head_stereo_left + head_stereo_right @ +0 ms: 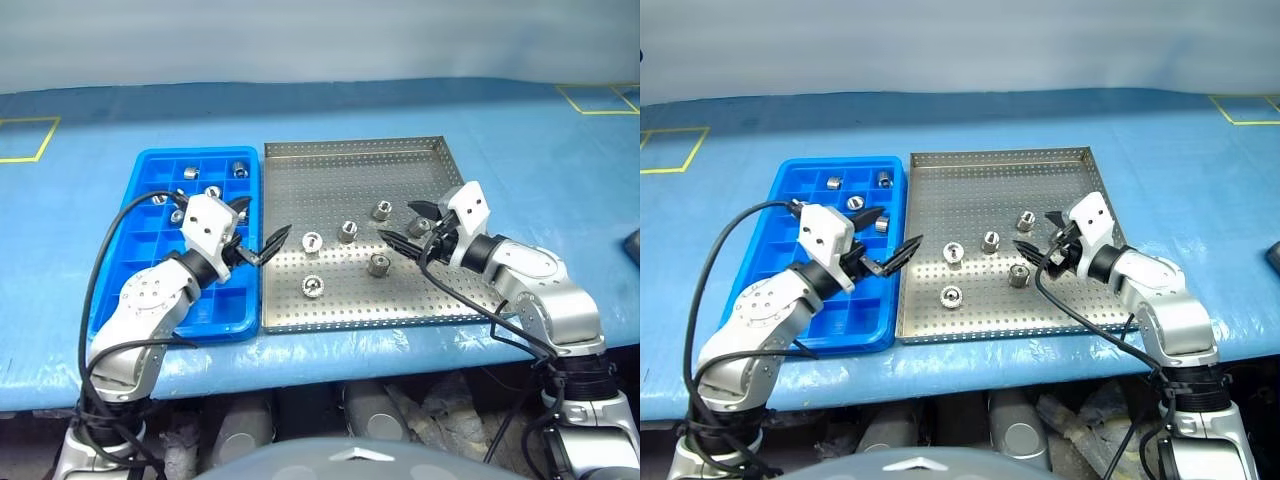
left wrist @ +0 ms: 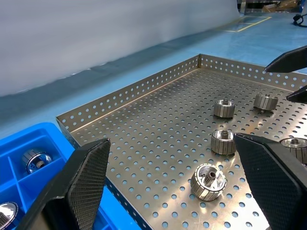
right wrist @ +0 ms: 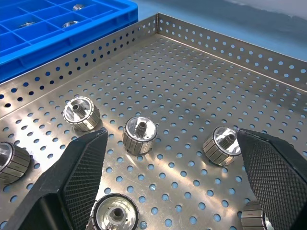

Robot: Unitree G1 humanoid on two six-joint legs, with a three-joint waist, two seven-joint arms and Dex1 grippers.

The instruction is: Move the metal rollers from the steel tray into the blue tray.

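Observation:
I need to close my left gripper on the side of the upright roller point(image 1: 347, 233) point(image 2: 223, 143) on the steel tray, just past the tipped roller nearest its fingers.
Several metal rollers point(image 1: 347, 231) lie scattered on the steel tray point(image 1: 330, 170) in the middle of the table; one of them point(image 2: 208, 181) stands upright nearest my left fingers. The blue tray point(image 1: 150, 240) sits against the steel tray's left side and holds several rollers point(image 1: 213, 191) in its far compartments. My left gripper point(image 1: 258, 225) hovers open and empty over the blue tray's right rim, pointing toward the steel tray. Over the steel tray's right part, my right gripper point(image 1: 407, 224) is open and empty, pointing left at the rollers point(image 3: 140, 135).
Both trays rest on a blue table cover point(image 1: 560, 180) with yellow tape marks point(image 1: 30, 140) at the far corners. A dark object point(image 1: 632, 245) lies at the right edge. The table's front edge runs just below the trays.

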